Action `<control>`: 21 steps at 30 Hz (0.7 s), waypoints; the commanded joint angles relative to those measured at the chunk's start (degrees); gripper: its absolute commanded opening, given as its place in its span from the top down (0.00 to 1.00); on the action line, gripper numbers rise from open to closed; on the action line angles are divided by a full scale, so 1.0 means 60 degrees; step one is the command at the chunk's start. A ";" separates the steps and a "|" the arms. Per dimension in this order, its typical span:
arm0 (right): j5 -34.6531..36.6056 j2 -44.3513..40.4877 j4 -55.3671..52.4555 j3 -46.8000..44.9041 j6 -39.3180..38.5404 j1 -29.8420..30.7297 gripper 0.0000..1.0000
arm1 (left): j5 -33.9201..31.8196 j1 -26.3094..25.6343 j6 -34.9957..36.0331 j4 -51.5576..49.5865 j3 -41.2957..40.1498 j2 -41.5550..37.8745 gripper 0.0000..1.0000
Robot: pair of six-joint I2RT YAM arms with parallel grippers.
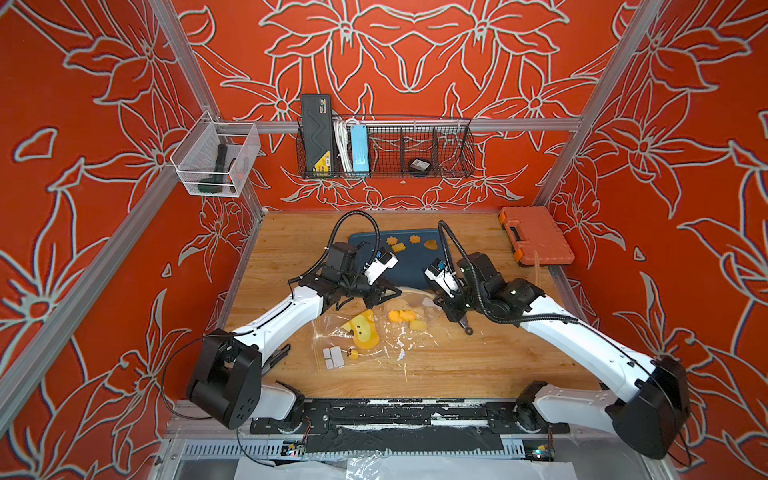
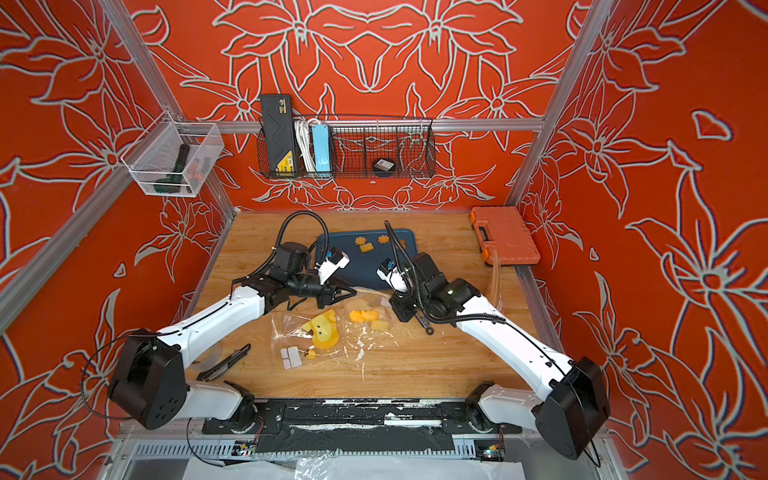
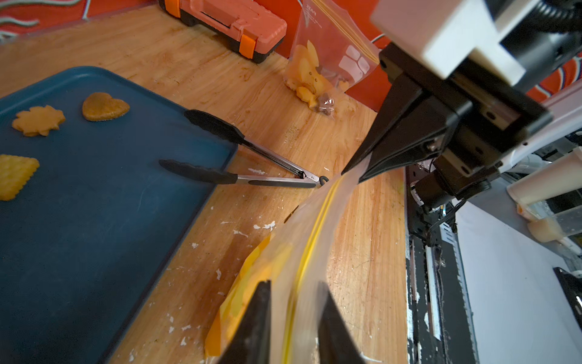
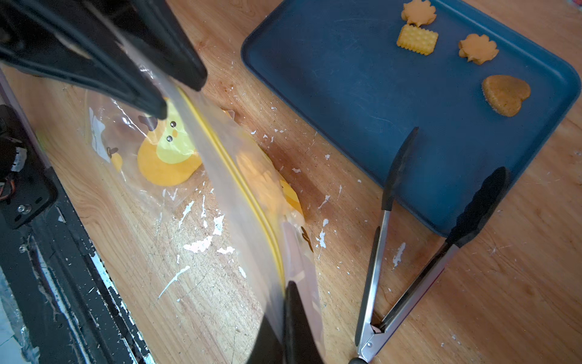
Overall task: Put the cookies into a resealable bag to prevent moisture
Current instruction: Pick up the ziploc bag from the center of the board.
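The resealable bag, now hanging over the wooden table, will be let go by my right gripper on the table (image 1: 509,296) between the tongs and the orange tool case.
The resealable bag (image 1: 376,332), clear with a yellow cartoon figure, hangs by its yellow zip edge (image 3: 315,233) over the wooden table. My left gripper (image 3: 294,315) is open around one end of that edge, and my right gripper (image 4: 283,299) is shut on the other end. In a top view both grippers, the left (image 1: 390,292) and the right (image 1: 439,298), are just in front of the blue tray (image 1: 370,241). Several cookies (image 1: 402,316) lie inside the bag. Several more cookies (image 4: 417,40) sit on the tray, among them a heart (image 3: 105,106).
Metal tongs (image 4: 409,252) with black tips lie open, partly on the tray's near corner, beside my right gripper. An orange tool case (image 1: 536,241) sits at the back right. A second clear bag (image 3: 327,63) holding cookies leans against the right wall.
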 commanded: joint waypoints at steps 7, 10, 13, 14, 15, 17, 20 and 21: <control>0.0811 -0.0306 0.0175 -0.0076 0.0575 -0.0034 1.00 | -0.1648 -0.0161 -0.0177 -0.0098 -0.0020 -0.0386 0.71; 0.1595 -0.0680 -0.0179 0.0133 0.0950 -0.0039 1.00 | -0.2778 -0.0154 -0.0839 -0.0046 -0.0212 -0.0912 0.53; 0.2539 -0.1004 -0.0985 0.0836 0.1411 -0.0034 1.00 | -0.4606 -0.0162 -0.2181 0.0111 -0.0301 -0.1518 0.06; 0.2948 -0.1087 -0.1297 0.1118 0.1558 -0.0047 1.00 | -0.5206 -0.0162 -0.2603 0.0084 -0.0309 -0.1668 0.00; 0.3360 -0.1109 -0.1603 0.1437 0.1695 -0.0062 1.00 | -0.5818 -0.0162 -0.2994 -0.0022 -0.0282 -0.1798 0.00; 0.3885 -0.0946 -0.2520 0.2266 0.1967 -0.0313 1.00 | -0.6609 -0.0162 -0.3583 -0.0516 -0.0051 -0.1819 0.00; 0.4096 -0.0691 -0.3156 0.3025 0.2090 -0.1104 1.00 | -0.7259 -0.0148 -0.4242 -0.1488 0.0442 -0.1559 0.00; 0.3876 -0.0592 -0.3224 0.3162 0.2149 -0.1580 1.00 | -0.7312 -0.0147 -0.4355 -0.1693 0.0514 -0.1495 0.00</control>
